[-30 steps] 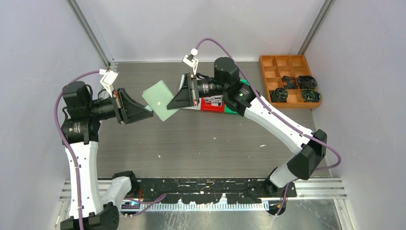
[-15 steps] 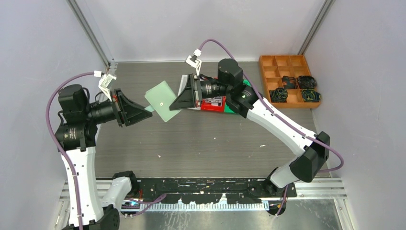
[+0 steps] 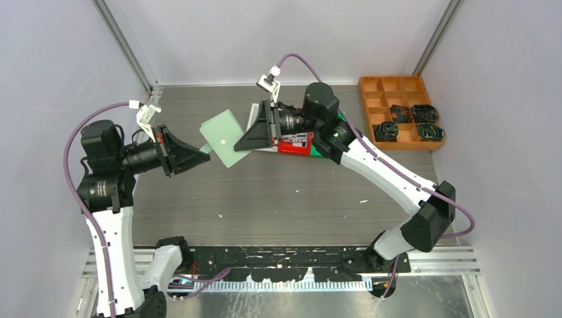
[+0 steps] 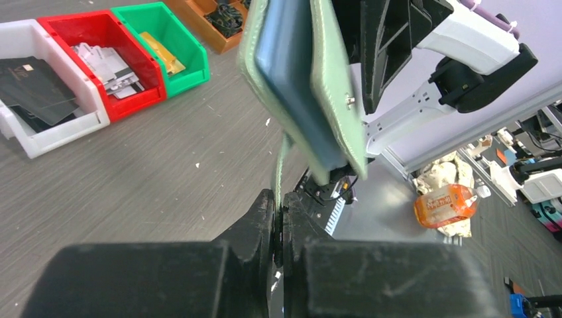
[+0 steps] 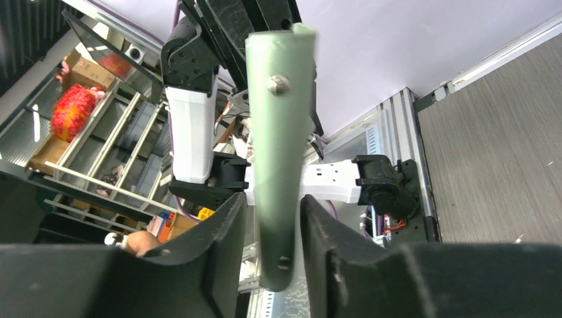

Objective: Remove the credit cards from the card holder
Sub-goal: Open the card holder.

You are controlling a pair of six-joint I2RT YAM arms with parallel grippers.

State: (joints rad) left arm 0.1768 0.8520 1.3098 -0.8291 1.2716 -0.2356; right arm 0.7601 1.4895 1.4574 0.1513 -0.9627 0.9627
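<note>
My right gripper straddles the closed fold of the card holder. Next, I back it off and take a cover (image 4: 342, 109) by its open edge to spread the card holder.
The pale green card holder (image 3: 224, 137) hangs in the air between my two grippers, above the table's back left. My left gripper (image 3: 207, 151) is shut on a thin green flap (image 4: 283, 159) at the holder's (image 4: 331, 86) lower edge. A dark blue-grey face (image 4: 285, 66) shows inside its fold; I cannot tell whether that is a card. My right gripper (image 3: 240, 144) straddles the holder's other edge (image 5: 281, 132), a narrow gap on each side. Loose credit cards lie in bins: black (image 4: 33, 86), silver (image 4: 109, 63), gold (image 4: 159, 56).
White (image 4: 53, 132), red (image 4: 142, 96) and green (image 4: 195, 66) bins stand in a row under the right arm; only the red bin (image 3: 293, 147) shows well from above. An orange compartment tray (image 3: 397, 86) with black coiled cables sits back right.
My left gripper has closed onto the holder's flap and its arm has drawn slightly left. The right jaws have eased a little. The holder has barely moved.
</note>
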